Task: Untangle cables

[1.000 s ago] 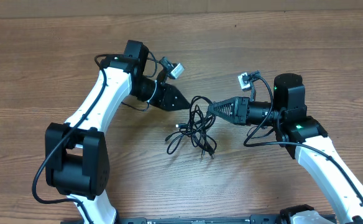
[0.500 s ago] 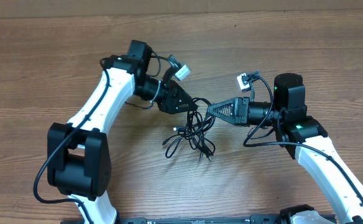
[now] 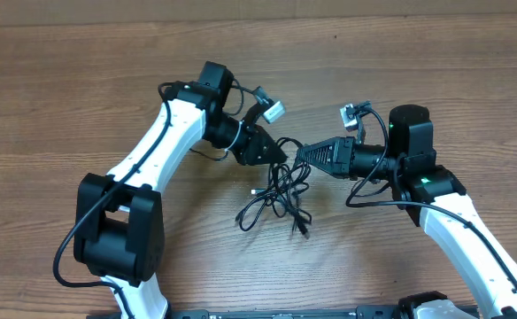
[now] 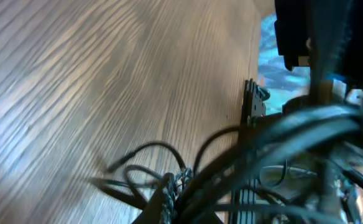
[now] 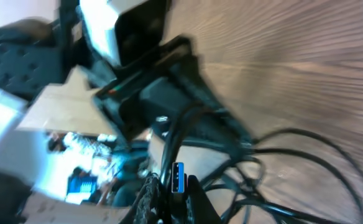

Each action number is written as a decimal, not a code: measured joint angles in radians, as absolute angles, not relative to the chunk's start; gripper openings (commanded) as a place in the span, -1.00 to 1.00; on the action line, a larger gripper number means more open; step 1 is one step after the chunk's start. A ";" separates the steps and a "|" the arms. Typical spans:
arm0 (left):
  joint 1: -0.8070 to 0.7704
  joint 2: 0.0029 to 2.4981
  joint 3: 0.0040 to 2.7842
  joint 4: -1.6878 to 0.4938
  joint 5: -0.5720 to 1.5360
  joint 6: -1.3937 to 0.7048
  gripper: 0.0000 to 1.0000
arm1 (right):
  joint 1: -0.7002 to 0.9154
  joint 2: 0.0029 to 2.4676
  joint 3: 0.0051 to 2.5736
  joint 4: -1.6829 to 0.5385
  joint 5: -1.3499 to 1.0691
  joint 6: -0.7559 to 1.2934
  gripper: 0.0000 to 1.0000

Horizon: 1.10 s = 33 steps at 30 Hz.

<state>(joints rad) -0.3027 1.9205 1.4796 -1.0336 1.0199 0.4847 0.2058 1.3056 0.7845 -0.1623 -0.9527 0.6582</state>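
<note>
The blue-tipped plug is pinched together with the bunched cables in my right gripper, so that gripper should open, free the plug and grab a cable loop (image 3: 288,141) close by.
The cables (image 3: 274,191) are thin black cords, tangled in loops on the wooden table between my two grippers. My left gripper (image 3: 277,156) is shut at the upper left of the tangle, with cords running from its tip. In the left wrist view its jaws (image 4: 176,186) are blurred and pressed together among the cables (image 4: 145,148). My right gripper (image 3: 300,153) is shut at the upper right of the tangle. In the right wrist view its jaws (image 5: 176,190) clamp a cable's blue-tipped plug (image 5: 178,177), and the loops (image 5: 306,158) trail away to the right.
The wooden table (image 3: 81,97) stretches all round, with its far edge along the top of the overhead view. The left arm's base (image 3: 179,313) stands at the front left. The right arm's link (image 3: 471,244) runs toward the front right. Thicker wrist cords (image 3: 365,190) hang by the right arm.
My left gripper has moved right and slightly to the front, up to the tangle's upper left. The cable loops have shifted a little to the right. The right gripper has stayed in place.
</note>
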 measured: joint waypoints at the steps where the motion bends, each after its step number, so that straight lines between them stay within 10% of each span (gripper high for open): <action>1: -0.292 1.919 1.480 -1.048 1.016 0.479 -0.92 | 0.206 1.306 0.785 -0.179 -0.928 0.658 -0.93; 12: -0.207 1.755 1.479 -1.089 0.992 0.418 -0.92 | 0.230 1.304 0.786 -0.389 -0.578 0.655 -0.91; 21: -0.101 1.626 1.479 -1.086 0.986 0.307 -0.90 | 0.208 1.306 0.785 -0.406 -0.361 0.638 -0.33; 26: -0.123 1.629 1.479 -1.092 0.941 0.270 -0.13 | 0.208 1.306 0.785 -0.347 -0.458 0.592 -0.80; 33: -0.221 1.693 1.479 -1.078 0.856 0.268 0.02 | 0.208 1.306 0.785 -0.314 -0.662 0.590 -0.93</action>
<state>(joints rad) -0.2211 1.6928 1.4788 -1.0779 0.8558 0.2680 0.2085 1.3064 0.7853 -0.3138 -0.6617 0.5903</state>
